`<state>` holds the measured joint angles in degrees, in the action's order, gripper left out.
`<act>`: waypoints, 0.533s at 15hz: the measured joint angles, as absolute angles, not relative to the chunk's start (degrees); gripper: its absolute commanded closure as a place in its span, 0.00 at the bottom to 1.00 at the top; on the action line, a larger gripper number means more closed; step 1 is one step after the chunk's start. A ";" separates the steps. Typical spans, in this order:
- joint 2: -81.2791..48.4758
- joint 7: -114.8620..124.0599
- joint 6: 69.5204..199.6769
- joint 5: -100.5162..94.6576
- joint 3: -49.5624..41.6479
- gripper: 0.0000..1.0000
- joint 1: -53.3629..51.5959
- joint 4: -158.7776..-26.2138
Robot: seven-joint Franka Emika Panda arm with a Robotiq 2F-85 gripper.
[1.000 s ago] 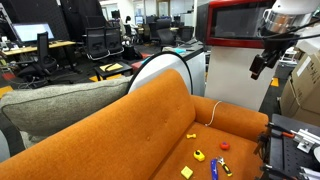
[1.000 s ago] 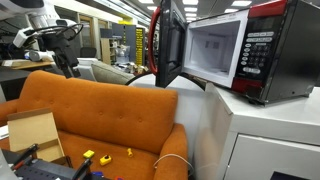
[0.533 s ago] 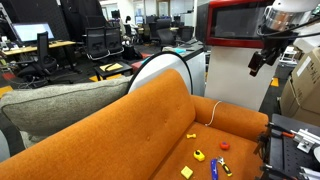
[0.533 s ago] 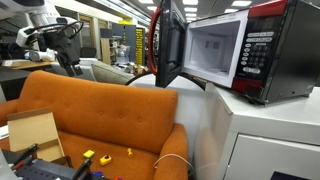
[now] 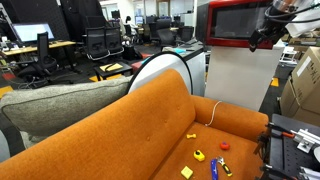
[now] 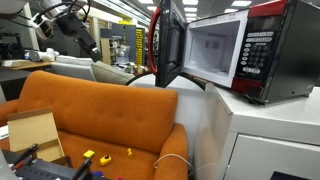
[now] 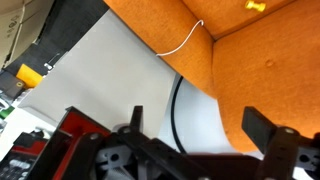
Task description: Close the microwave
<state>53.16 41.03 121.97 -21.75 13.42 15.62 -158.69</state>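
I will next close on the red upright handle (image 5: pixel 264 20) by the outer edge of the microwave's door.
The red microwave (image 6: pixel 262 50) stands on a white cabinet (image 6: pixel 260 135). Its red-framed door (image 6: pixel 168 45) with dark glass stands swung wide open. In an exterior view the door (image 5: pixel 235 22) faces the camera. My gripper (image 5: pixel 262 36) hangs in the air at door height, still well short of the door's edge. In an exterior view the gripper (image 6: pixel 90 44) is well left of the door, above the sofa back. In the wrist view the gripper (image 7: pixel 200 125) is open and empty, with the sofa and a white surface below it.
An orange sofa (image 5: pixel 150 125) fills the foreground, with small toys (image 5: pixel 200 155) on its seat and a white cable (image 5: pixel 212 112) over its armrest. A cardboard box (image 6: pixel 32 132) sits at the left in an exterior view. A white rounded object (image 5: pixel 165 70) stands behind the sofa. Office desks and chairs (image 5: pixel 100 42) lie beyond.
My gripper has risen and moved toward the open microwave door. The door and the microwave have not moved.
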 measured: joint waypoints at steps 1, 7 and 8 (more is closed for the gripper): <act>54.08 42.61 122.85 -23.87 13.42 0.00 17.18 -158.72; 55.00 44.64 123.91 -25.34 14.03 0.00 18.70 -159.06; 55.00 44.65 123.91 -25.34 14.03 0.00 18.70 -159.06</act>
